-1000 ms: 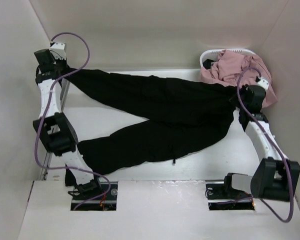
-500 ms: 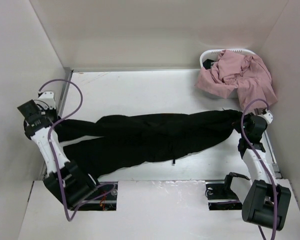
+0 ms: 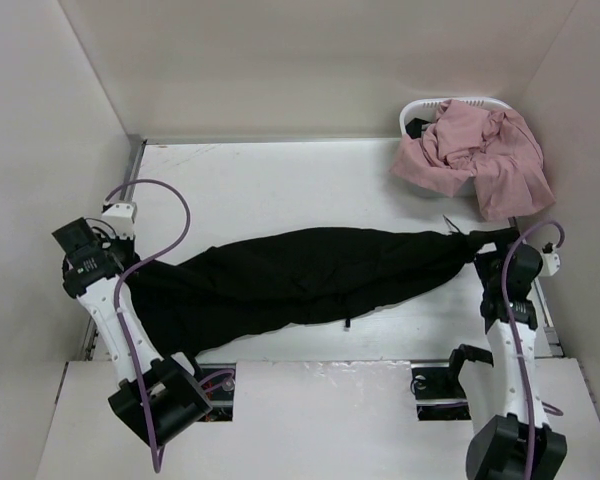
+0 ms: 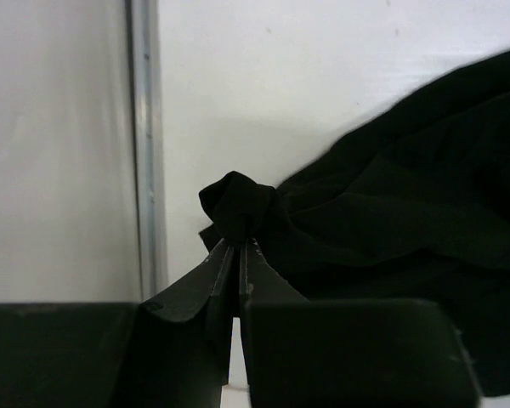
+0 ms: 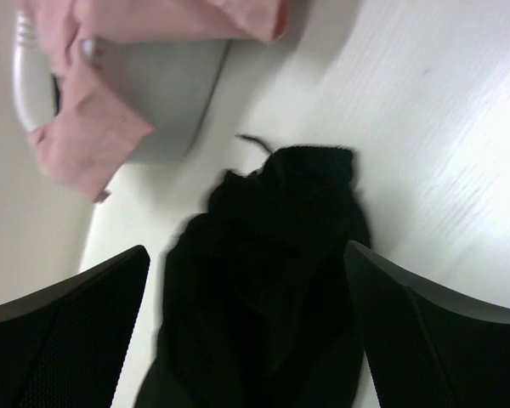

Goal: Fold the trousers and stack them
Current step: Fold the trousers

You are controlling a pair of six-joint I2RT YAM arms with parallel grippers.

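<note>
The black trousers' waist end is crumpled into a heap, so my right gripper will grab the waist end's far edge (image 5: 350,217) and pull it straight before folding.
The black trousers (image 3: 300,278) lie stretched left to right across the white table, one leg folded over the other in a long narrow band. My left gripper (image 3: 120,272) is at their left end. In the left wrist view it (image 4: 236,245) is shut on a bunched knot of the black fabric (image 4: 238,204). My right gripper (image 3: 488,248) is at the right end. In the right wrist view it (image 5: 246,248) stands wide open, with the crumpled waist end (image 5: 280,221) lying loose between the fingers. A thin drawstring (image 5: 253,143) sticks out of that end.
A dusty-pink garment (image 3: 475,150) spills over a white basket (image 3: 420,110) at the back right, close behind my right gripper; both show in the right wrist view too, garment (image 5: 85,127) and basket (image 5: 153,93). A metal rail (image 3: 132,170) runs along the left wall.
Both arms pulled toward the near side, bringing the far leg over the near one into one narrow band. The right gripper opened and let go of the waist end.
</note>
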